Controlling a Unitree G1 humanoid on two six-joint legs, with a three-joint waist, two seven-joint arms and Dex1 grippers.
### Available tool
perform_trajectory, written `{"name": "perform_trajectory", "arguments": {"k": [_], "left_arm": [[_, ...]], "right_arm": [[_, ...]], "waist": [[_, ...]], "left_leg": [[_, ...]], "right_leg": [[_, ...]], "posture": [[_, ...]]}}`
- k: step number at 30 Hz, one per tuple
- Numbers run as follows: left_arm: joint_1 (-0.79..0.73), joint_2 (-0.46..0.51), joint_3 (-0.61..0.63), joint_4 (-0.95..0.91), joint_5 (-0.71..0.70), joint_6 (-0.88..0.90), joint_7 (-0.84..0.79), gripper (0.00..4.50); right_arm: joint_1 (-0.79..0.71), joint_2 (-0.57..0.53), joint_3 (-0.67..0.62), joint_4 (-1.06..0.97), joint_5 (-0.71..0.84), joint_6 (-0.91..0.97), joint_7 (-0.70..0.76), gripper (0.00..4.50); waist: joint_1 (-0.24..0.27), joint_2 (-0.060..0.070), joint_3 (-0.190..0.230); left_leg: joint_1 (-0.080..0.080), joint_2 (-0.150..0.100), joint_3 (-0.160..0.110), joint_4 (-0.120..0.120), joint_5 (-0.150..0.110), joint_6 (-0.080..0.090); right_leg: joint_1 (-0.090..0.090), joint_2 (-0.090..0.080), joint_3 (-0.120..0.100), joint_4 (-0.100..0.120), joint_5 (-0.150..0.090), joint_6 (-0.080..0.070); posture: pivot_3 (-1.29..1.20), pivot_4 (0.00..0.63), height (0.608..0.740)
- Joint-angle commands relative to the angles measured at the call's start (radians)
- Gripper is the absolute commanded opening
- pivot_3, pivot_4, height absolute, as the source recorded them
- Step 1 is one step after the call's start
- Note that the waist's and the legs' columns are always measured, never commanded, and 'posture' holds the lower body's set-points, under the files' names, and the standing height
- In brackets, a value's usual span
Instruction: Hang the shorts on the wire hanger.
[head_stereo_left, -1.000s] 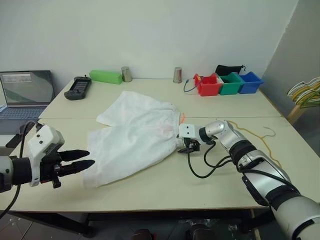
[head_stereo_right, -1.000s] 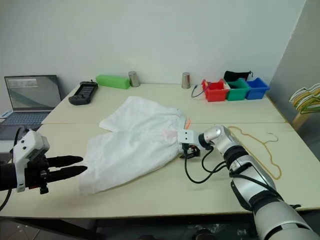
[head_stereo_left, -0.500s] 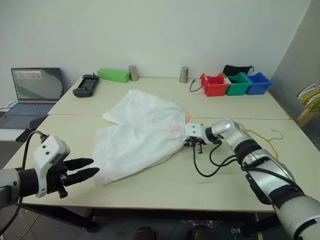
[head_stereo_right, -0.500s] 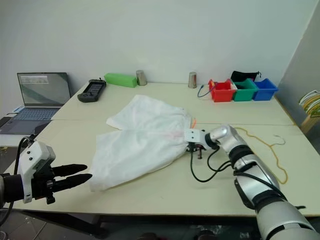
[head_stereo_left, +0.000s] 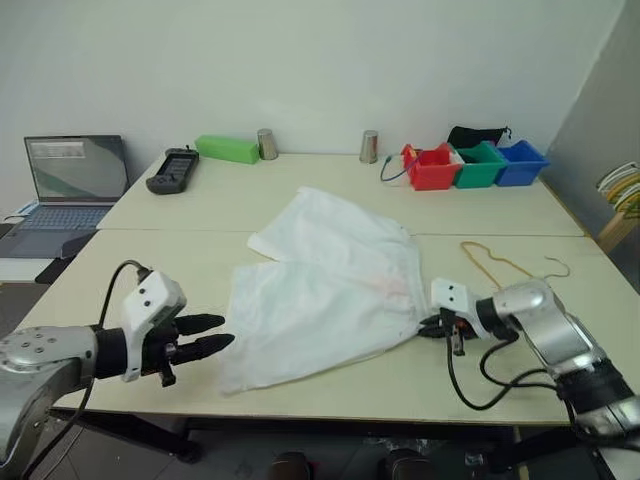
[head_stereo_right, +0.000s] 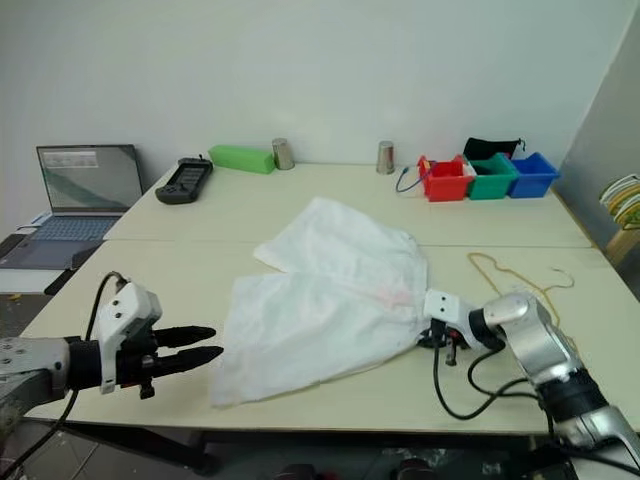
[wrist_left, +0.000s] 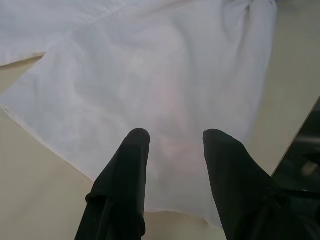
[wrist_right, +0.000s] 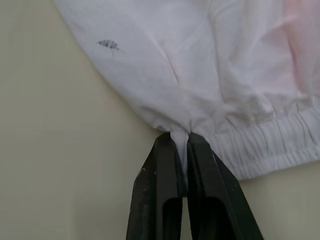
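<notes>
The robot's right gripper pinches a thin fold and bunches up the waistband's corner, so it should open and take the whole corner (wrist_right: 212, 137) while the left gripper takes the hem.
The white shorts (head_stereo_left: 330, 290) lie spread across the middle of the table, with a faint pink stain near the waistband. My right gripper (wrist_right: 181, 138) is shut on the corner of the elastic waistband (wrist_right: 270, 142), pinching a fold of fabric at the shorts' right side (head_stereo_left: 425, 326). My left gripper (head_stereo_left: 226, 330) is open just off the shorts' left hem, with its fingers (wrist_left: 131, 165) over the fabric and nothing between them. The thin yellow wire hanger (head_stereo_left: 492, 262) lies flat on the table beyond my right arm, its small hook (head_stereo_left: 560, 268) pointing right.
A laptop (head_stereo_left: 65, 170) stands at far left. Along the back edge are a black controller (head_stereo_left: 172, 170), a green box (head_stereo_left: 226, 150), two metal cups (head_stereo_left: 266, 144) and red, green and blue bins (head_stereo_left: 432, 168). Bunched hangers (head_stereo_left: 624, 190) show at the right edge.
My right gripper has shut on the waistband and dragged the shorts right and toward the near edge. The left gripper has moved in to the shorts' left hem.
</notes>
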Motion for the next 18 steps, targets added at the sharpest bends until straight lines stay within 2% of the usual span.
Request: {"name": "perform_trajectory", "arguments": {"k": [1, 7, 12, 15, 18], "left_arm": [[-0.012, 0.046, -0.007, 0.039, 0.030, -0.060, -0.049, 1.89], [-0.051, 0.094, -0.036, 0.145, 0.073, -0.145, -0.110, 1.89], [-0.047, 0.097, -0.056, 0.134, 0.080, -0.160, -0.130, 1.89], [-0.032, 0.091, -0.051, 0.120, 0.082, -0.165, -0.129, 1.89], [-0.010, 0.086, -0.050, 0.103, 0.089, -0.166, -0.124, 1.89]], "right_arm": [[0.033, 0.021, 0.013, -0.207, 0.015, 0.221, -0.084, 0.05], [0.050, 0.015, 0.027, -0.372, 0.048, 0.480, -0.162, 0.05], [0.074, -0.020, 0.037, -0.467, 0.101, 0.632, -0.208, 0.05], [0.134, -0.053, 0.032, -0.554, 0.147, 0.681, -0.233, 0.05], [0.125, -0.023, 0.021, -0.541, 0.180, 0.648, -0.268, 0.05]], "waist": [[-0.016, 0.000, 0.004], [-0.026, -0.005, 0.020], [-0.027, -0.007, 0.026], [-0.023, -0.008, 0.028], [-0.024, -0.011, 0.030]], "left_leg": [[0.000, 0.001, 0.000, 0.000, 0.000, 0.000], [0.000, 0.001, 0.001, 0.001, 0.000, 0.000], [-0.003, 0.001, 0.000, 0.000, -0.001, -0.002], [-0.004, 0.000, 0.000, 0.000, -0.002, -0.003], [-0.004, 0.000, -0.002, -0.001, -0.004, -0.005]], "right_leg": [[0.000, 0.000, 0.000, 0.000, 0.000, 0.000], [-0.001, 0.000, 0.000, 0.000, 0.000, 0.000], [-0.002, 0.000, 0.000, -0.001, -0.001, 0.001], [-0.002, -0.002, -0.001, -0.001, -0.002, 0.005], [-0.002, -0.002, -0.003, -0.001, -0.003, 0.007]], "posture": [[0.05, 0.078, 0.740], [0.04, 0.084, 0.740], [0.05, 0.089, 0.740], [0.05, 0.090, 0.740], [0.06, 0.088, 0.740]]}}
